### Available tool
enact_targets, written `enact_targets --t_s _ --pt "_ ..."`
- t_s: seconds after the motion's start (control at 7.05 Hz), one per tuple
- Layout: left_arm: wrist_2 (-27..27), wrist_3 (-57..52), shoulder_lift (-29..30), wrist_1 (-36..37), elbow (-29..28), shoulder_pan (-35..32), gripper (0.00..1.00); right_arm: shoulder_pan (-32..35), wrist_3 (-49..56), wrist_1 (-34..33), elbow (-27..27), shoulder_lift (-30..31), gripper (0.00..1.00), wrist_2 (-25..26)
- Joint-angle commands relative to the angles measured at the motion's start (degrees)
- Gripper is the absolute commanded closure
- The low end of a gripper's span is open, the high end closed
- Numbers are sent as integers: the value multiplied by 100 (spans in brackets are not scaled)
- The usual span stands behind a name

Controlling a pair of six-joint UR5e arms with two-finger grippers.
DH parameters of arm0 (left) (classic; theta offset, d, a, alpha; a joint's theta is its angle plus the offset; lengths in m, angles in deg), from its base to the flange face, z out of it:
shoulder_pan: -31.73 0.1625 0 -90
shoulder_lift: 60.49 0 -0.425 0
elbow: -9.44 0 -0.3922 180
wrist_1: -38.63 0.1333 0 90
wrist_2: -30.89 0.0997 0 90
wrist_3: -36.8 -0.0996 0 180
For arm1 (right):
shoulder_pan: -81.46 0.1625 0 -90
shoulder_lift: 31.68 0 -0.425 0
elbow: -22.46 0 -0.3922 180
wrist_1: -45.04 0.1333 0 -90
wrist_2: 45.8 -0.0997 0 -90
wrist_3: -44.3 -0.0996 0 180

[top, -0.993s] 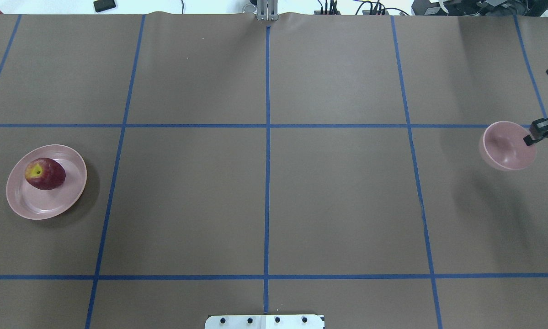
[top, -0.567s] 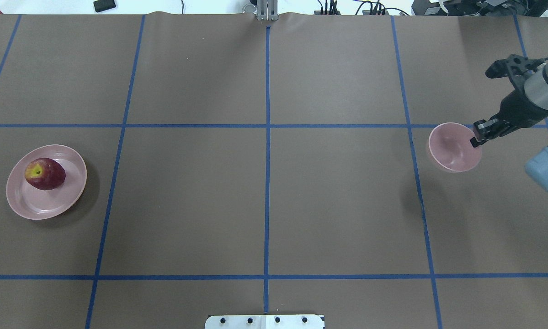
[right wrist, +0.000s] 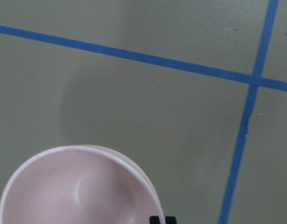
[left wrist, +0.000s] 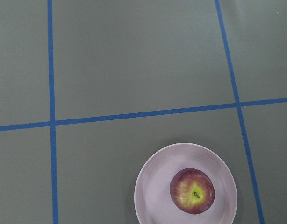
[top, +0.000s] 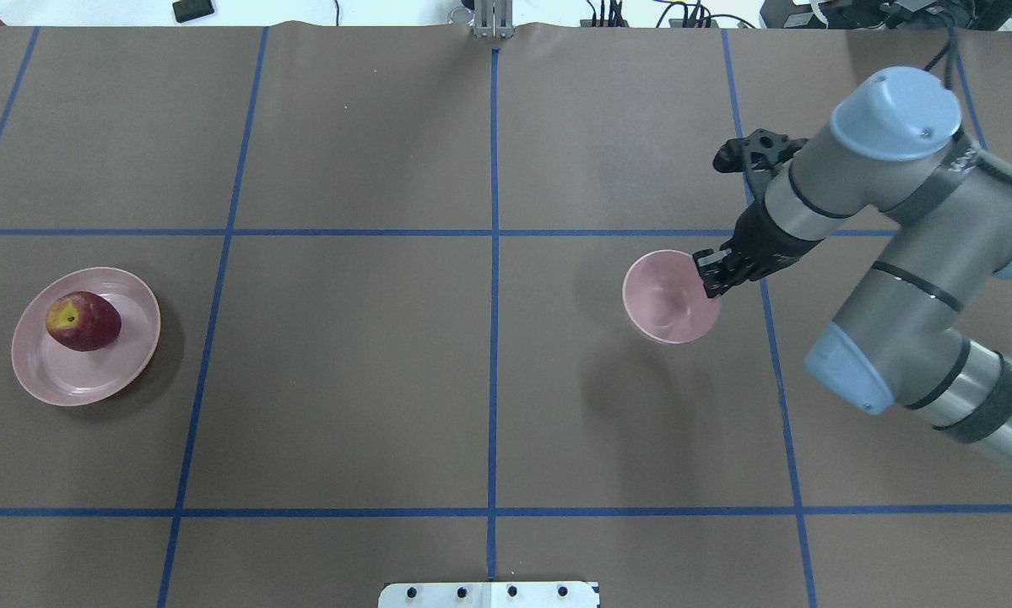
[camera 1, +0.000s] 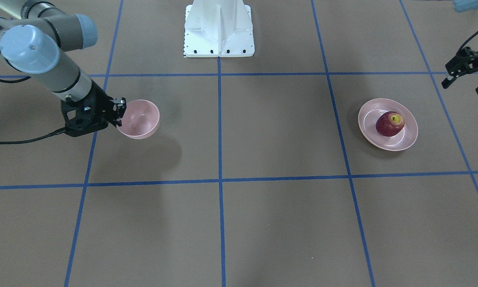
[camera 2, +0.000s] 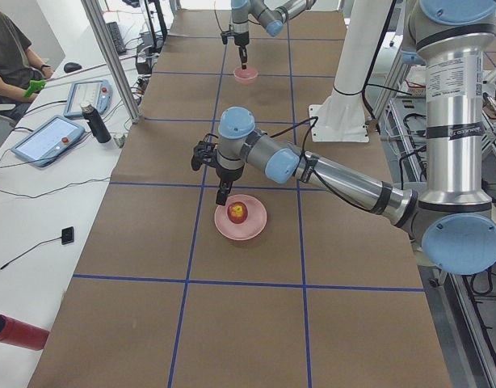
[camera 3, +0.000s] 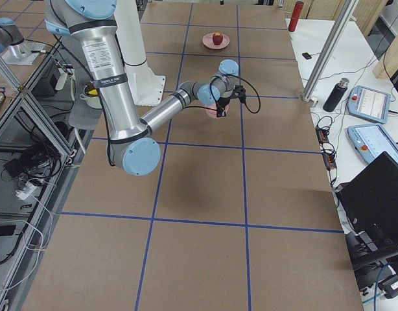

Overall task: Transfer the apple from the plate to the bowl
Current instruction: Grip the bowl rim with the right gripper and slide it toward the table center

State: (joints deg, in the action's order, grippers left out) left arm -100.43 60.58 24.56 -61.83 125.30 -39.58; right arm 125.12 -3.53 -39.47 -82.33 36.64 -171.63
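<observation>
The robot's right gripper needs to set the small pink bowl down on the blue centre line (camera 1: 218, 144), just short of its far tape crossing.
The dark red apple (top: 83, 321) lies on the pale pink plate (top: 126, 363) at the table's left. It also shows in the front view (camera 1: 390, 123) and the left wrist view (left wrist: 192, 191). My left gripper (camera 1: 461, 88) is open and empty, above and beside the plate (camera 1: 368, 119), out of the overhead view. My right gripper (top: 710, 277) is shut on the rim of the small pink bowl (top: 666, 300). It holds the bowl (camera 1: 141, 117) above the table, right of the centre line. The bowl (right wrist: 73, 191) is empty.
Blue tape lines divide the brown table (top: 345, 380) into squares. The robot's white base plate (top: 489, 594) sits at the near edge. In the left exterior view a side table holds tablets (camera 2: 44, 139) and a bottle (camera 2: 94, 123), and a person (camera 2: 10, 56) sits beside it.
My right arm has carried the bowl leftward in the overhead view, from the right edge to just past the right tape line. The apple and the plate have not moved.
</observation>
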Motion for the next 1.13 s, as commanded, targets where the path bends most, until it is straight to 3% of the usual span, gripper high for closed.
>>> enact_targets --t_s 0.0,0.43,0.71,0.99 --pt "317 425 405 -8 -474 626 3 -480 -777 -22 325 -721 100 234" --pt "308 425 398 -9 -731 757 2 -639 -1201 -22 1299 -1722 100 401" --pt "256 443 390 -26 -881 880 2 -631 -1167 -22 1863 -2103 100 427" --pt "264 452 398 -44 -916 1083 2 -622 -1123 -22 2005 -2165 100 559"
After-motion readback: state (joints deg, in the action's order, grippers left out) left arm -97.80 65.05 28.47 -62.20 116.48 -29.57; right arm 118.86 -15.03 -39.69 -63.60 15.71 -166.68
